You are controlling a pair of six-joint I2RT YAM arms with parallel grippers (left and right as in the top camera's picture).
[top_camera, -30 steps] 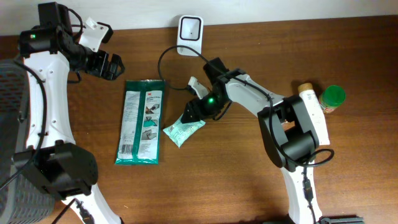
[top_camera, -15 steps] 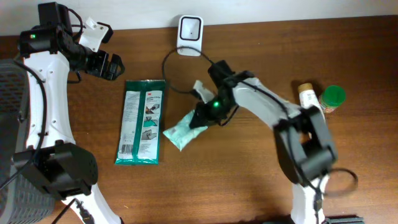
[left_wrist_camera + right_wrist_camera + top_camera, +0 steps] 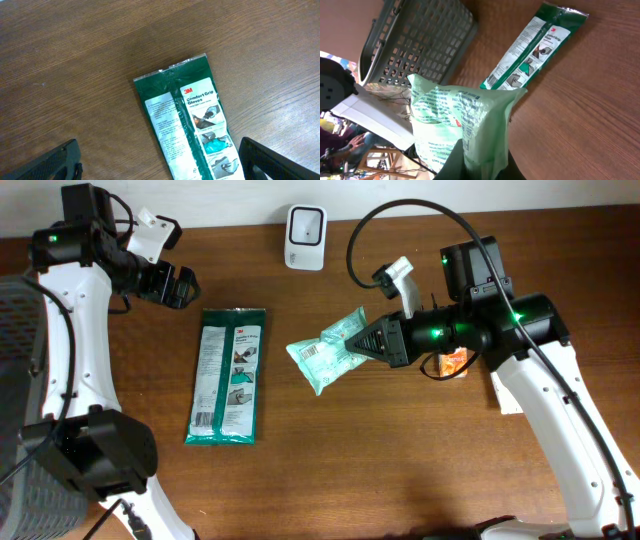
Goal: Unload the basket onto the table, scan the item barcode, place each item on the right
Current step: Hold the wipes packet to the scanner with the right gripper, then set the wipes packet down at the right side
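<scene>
My right gripper needs to put the light green pouch, which hangs above the table's middle now, down on the table [image 3: 449, 393] in front of the item with the orange label.
A light green pouch [image 3: 325, 350] hangs above the table's middle, its right end pinched in my right gripper [image 3: 372, 340], which is shut on it. In the right wrist view the pouch [image 3: 460, 120] stands up between the dark fingers [image 3: 479, 167], printed text showing. The white barcode scanner [image 3: 305, 225] stands at the table's back edge, up and left of the pouch. My left gripper [image 3: 165, 275] is open at the back left, above the top end of a green gloves packet [image 3: 228, 375]; that packet [image 3: 192, 125] lies flat on the table, well below its wide-apart fingers [image 3: 162, 166].
A grey mesh basket [image 3: 20, 380] stands off the table's left edge, also seen as the basket [image 3: 415, 40] in the right wrist view. The right arm's black cable [image 3: 360, 235] loops over the back. An orange-labelled item [image 3: 455, 363] shows partly behind the right arm.
My right gripper shut on the light green pouch, lifted it off the table and carried it to the right. The right arm swung out over the table's right side. The left arm stayed put.
</scene>
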